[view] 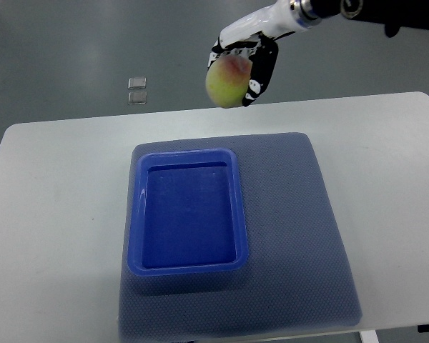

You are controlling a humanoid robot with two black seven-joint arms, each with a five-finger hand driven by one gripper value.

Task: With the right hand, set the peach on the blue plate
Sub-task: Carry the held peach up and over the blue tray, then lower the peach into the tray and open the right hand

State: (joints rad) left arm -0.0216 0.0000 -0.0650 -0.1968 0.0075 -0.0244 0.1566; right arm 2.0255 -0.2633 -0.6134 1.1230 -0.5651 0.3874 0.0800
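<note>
My right gripper is going to release the peach near the middle of the empty blue plate point(190, 209).
A yellow-green peach point(226, 83) with a red blush hangs in the air over the table's far edge, held by my right hand point(244, 71), whose white and black fingers are curled around it. The arm comes in from the upper right. The blue rectangular plate point(137, 214) lies below and in front of the hand, on a grey-blue mat, and holds nothing. The left hand does not show.
The grey-blue mat point(300, 236) covers the middle of the white table point(57, 200). Two small clear objects point(136, 91) lie on the grey floor beyond the table's far edge.
</note>
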